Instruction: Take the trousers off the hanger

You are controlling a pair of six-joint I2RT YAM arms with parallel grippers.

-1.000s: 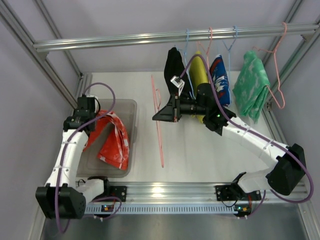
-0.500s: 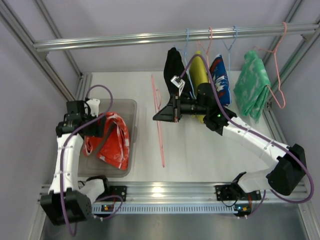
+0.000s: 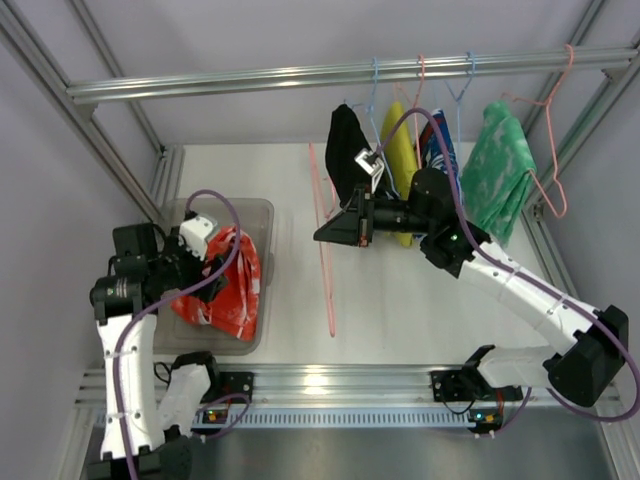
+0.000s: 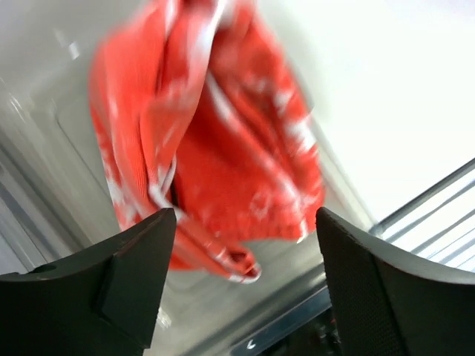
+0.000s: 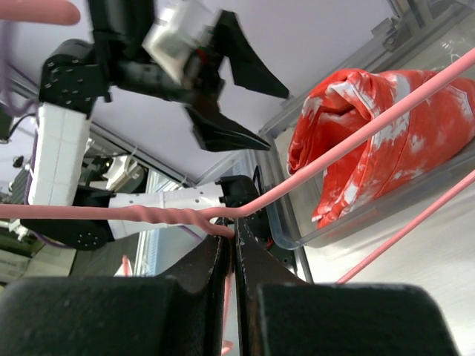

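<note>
I need to next take hold of the near-side arm [image 3: 326,264] of the pale pink hanger with my left gripper, between the hanger's neck and its near end.
The red-orange trousers [image 3: 225,290] with white blotches lie bunched in the clear plastic bin [image 3: 258,215] at the left. My left gripper [image 3: 203,280] hovers just above them, open, with nothing between its fingers [image 4: 111,282]. In the left wrist view the trousers [image 4: 223,148] lie beyond the open jaws. My right gripper [image 3: 322,236] is shut on the neck of the pale pink hanger [image 3: 322,270], which hangs bare over the table's middle. The right wrist view shows the hanger's wire [image 5: 334,156] pinched at the gripper [image 5: 231,239], with the trousers [image 5: 378,141] in the bin behind.
A metal rail [image 3: 300,76] crosses the back. From it hang a black garment [image 3: 345,140], a yellow one [image 3: 402,150], a blue patterned one [image 3: 437,135] and a green-and-white one [image 3: 500,170] on wire hangers. Frame posts stand at both sides.
My left gripper opened over the trousers in the bin, and moved up and toward the near right. My right arm shifted slightly right with the hanger.
</note>
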